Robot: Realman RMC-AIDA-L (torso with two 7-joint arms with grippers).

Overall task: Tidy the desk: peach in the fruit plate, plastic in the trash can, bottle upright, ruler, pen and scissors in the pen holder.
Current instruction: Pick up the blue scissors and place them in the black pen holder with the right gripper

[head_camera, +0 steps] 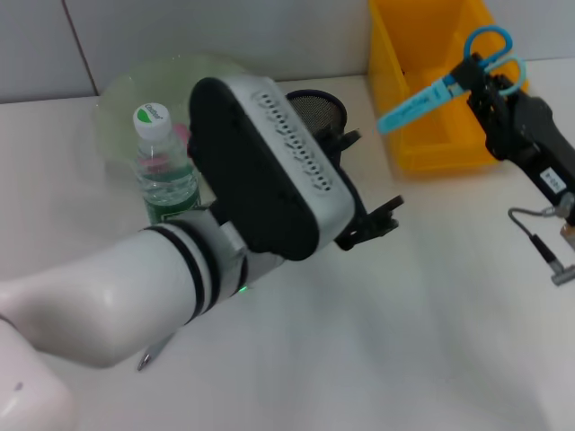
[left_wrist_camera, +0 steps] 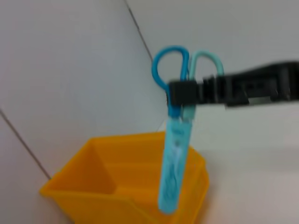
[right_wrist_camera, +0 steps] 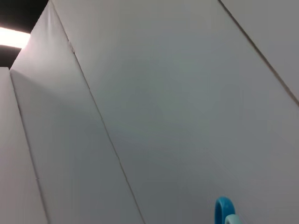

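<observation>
I will use my right gripper to let the blue scissors go inside the black mesh pen holder (head_camera: pixel 309 118), which is beside the green fruit plate.
My right gripper (head_camera: pixel 474 79) is shut on the blue scissors (head_camera: pixel 422 101), holding them in the air over the yellow trash can (head_camera: pixel 422 148), blades slanting down to the left. The left wrist view shows the same grip (left_wrist_camera: pixel 187 92), with the scissors (left_wrist_camera: pixel 174 158) hanging above the bin (left_wrist_camera: pixel 93 186). A blue handle loop (right_wrist_camera: pixel 223 211) shows in the right wrist view. My left gripper (head_camera: pixel 368 180) stands open and empty beside the black mesh pen holder (head_camera: pixel 319 106). The bottle (head_camera: pixel 164 171) stands upright. A pink peach (head_camera: pixel 182 135) lies in the green fruit plate (head_camera: pixel 126 99), partly hidden by the bottle.
My left forearm (head_camera: pixel 260 171) covers much of the desk's middle. A thin grey object (head_camera: pixel 151 352) pokes out from under it near the front. A cable and plug (head_camera: pixel 539 242) hang at the right edge. A tiled wall rises behind the desk.
</observation>
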